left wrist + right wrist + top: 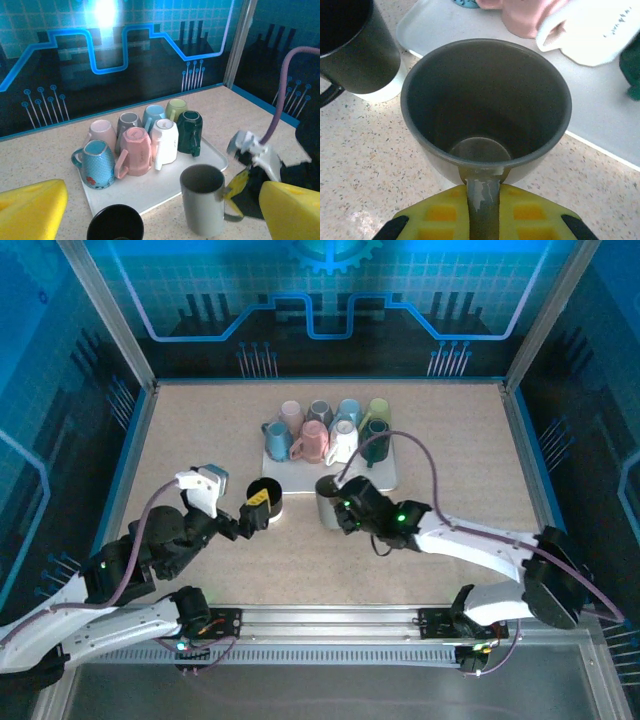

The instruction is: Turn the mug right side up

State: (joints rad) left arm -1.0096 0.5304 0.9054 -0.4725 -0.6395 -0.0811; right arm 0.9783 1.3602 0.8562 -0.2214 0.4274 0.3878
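Observation:
The robot's right gripper will set the grey mug down on the table (297,504) (427,120) close against the black mug, by the white tray.
A grey mug (328,502) (202,200) (485,100) is held upright, mouth up, just above the table in front of the tray's near edge. Its inside is empty. My right gripper (346,512) (484,212) is shut on the mug's handle (484,200), with one yellow finger (432,217) on each side of it. Left of the grey mug, my left gripper (254,513) (162,215) stands wide open with nothing between its yellow fingers (30,210). It hovers by a black mug (266,497) (115,225).
A white tray (385,478) (165,180) (600,135) behind the grey mug carries several mugs, most of them upside down, among them a pink one (136,150) and a white one (165,140). The black mug (350,50) stands upright close to the grey mug's left.

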